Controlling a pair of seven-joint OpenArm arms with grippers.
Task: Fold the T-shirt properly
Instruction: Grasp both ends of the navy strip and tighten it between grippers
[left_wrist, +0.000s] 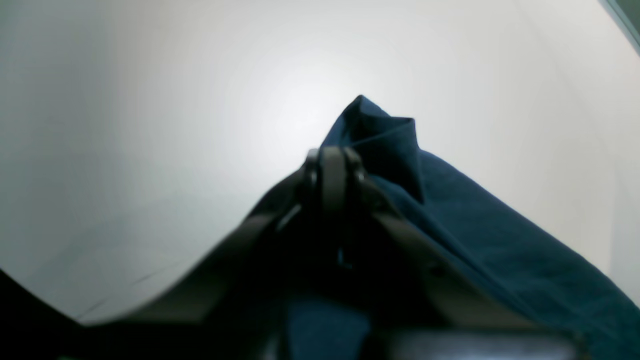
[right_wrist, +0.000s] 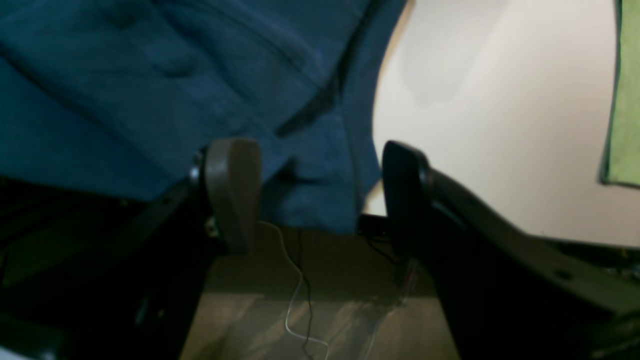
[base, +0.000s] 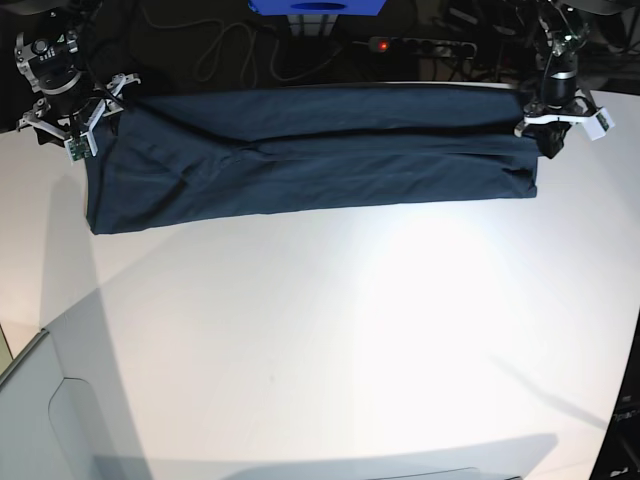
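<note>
The T-shirt is pinched in my left gripper close to its loose outer corner, so that gripper should open and grip farther (base: 519, 116) along the T-shirt's end before it folds the shirt over.
The dark navy T-shirt (base: 300, 150) lies as a long band across the far side of the white table (base: 320, 330). At its right end in the base view, my left gripper (base: 545, 128) is shut on a corner of the cloth. The left wrist view shows that gripper (left_wrist: 332, 167) closed, with a peak of T-shirt fabric (left_wrist: 385, 140) pinched just past the tips. My right gripper (base: 95, 122) is at the band's other end. In the right wrist view that gripper (right_wrist: 320, 195) stands open, its fingers (right_wrist: 232, 190) either side of a T-shirt corner (right_wrist: 320, 150) without gripping it.
Behind the table's far edge are a power strip (base: 385, 44) with a red light, cables and a blue object (base: 315, 6). A green sheet (right_wrist: 622, 100) shows at the right edge of the right wrist view. A pale panel (base: 60, 430) sits at the near left corner.
</note>
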